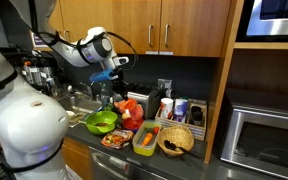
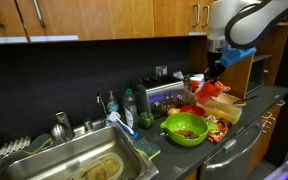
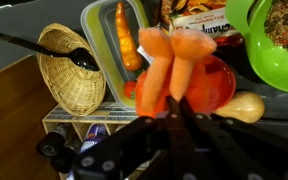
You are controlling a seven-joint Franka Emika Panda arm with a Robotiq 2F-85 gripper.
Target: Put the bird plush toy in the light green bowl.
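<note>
Next, my gripper releases the bird plush toy on the brownish contents inside the light green bowl point(image 1: 101, 119) point(image 3: 276, 24).
My gripper point(image 3: 174, 100) is shut on the bird plush toy point(image 3: 169, 62), a soft pink-and-orange toy that hangs from the jaws. It is held in the air above the small red bowl point(image 3: 220, 85). In an exterior view the gripper point(image 2: 213, 70) holds the toy point(image 2: 214, 88) above the counter, to the right of the light green bowl point(image 2: 184, 138). That bowl has brownish contents. It shows at the top right of the wrist view point(image 3: 246, 45) and in an exterior view point(image 1: 101, 124).
A brown woven basket point(image 3: 69, 75) with a black spoon and a yellow-green rectangular container point(image 3: 106, 45) with a carrot stand beside the red bowl. A tan squash point(image 3: 246, 105) and a snack packet point(image 3: 199, 20) lie close by. A sink point(image 2: 84, 160) lies beyond the green bowl.
</note>
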